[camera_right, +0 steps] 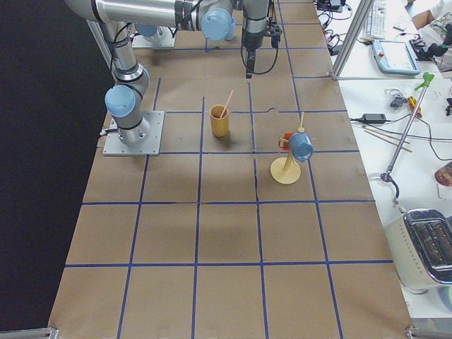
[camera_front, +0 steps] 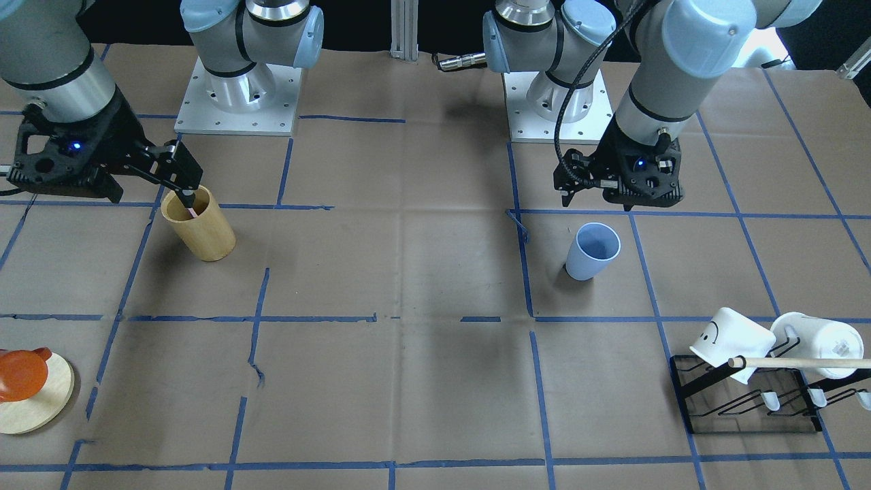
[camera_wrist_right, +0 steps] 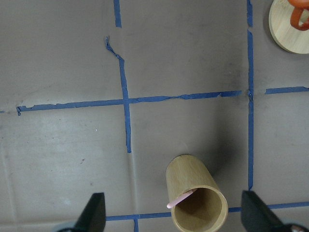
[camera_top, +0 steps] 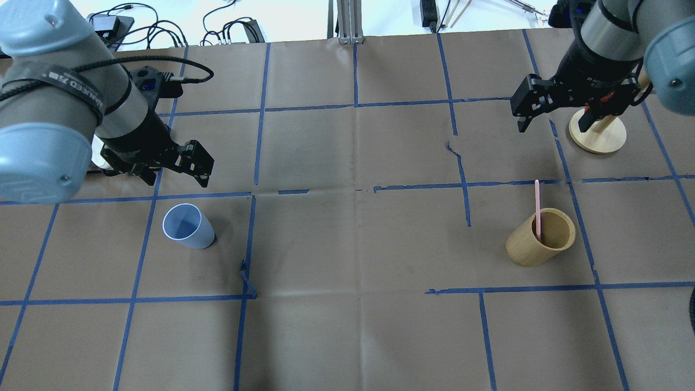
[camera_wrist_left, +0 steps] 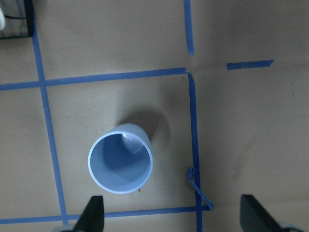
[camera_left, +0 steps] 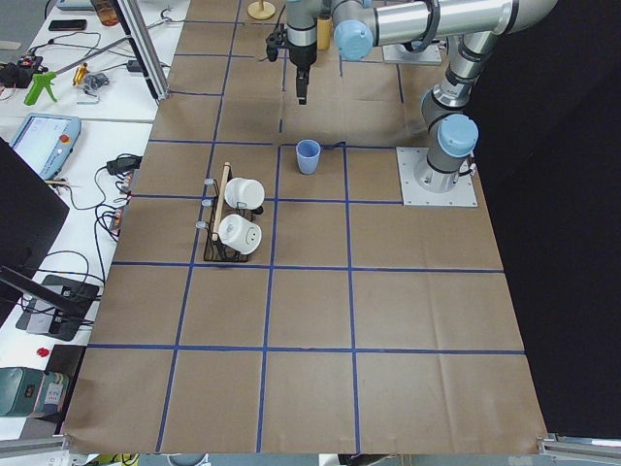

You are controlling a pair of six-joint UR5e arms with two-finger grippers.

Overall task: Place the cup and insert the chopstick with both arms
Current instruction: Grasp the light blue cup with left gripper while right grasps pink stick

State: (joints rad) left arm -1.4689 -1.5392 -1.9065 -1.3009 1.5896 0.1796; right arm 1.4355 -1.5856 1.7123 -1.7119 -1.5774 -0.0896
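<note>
Next, my left gripper grips the light-blue cup's rim (camera_front: 577,238) (camera_wrist_left: 152,163) on the side facing the wooden cup, with one finger inside.
The light-blue cup (camera_top: 188,226) stands upright on the brown paper, empty, also in the front view (camera_front: 592,252) and the left wrist view (camera_wrist_left: 120,164). My left gripper (camera_top: 176,175) hangs open above and just behind it, holding nothing (camera_wrist_left: 174,215). The pale-pink chopstick (camera_top: 537,209) leans inside a tan wooden cylinder cup (camera_top: 535,244), also in the right wrist view (camera_wrist_right: 179,199). My right gripper (camera_top: 553,122) is open and empty, above the table beyond the wooden cup (camera_wrist_right: 176,215).
A black rack (camera_front: 748,425) with two white mugs (camera_front: 731,337) and a long wooden dowel (camera_front: 796,363) stands beyond the blue cup. A round wooden stand (camera_top: 597,136) with an orange mug (camera_front: 20,374) sits under my right arm. Blue tape lines grid the paper.
</note>
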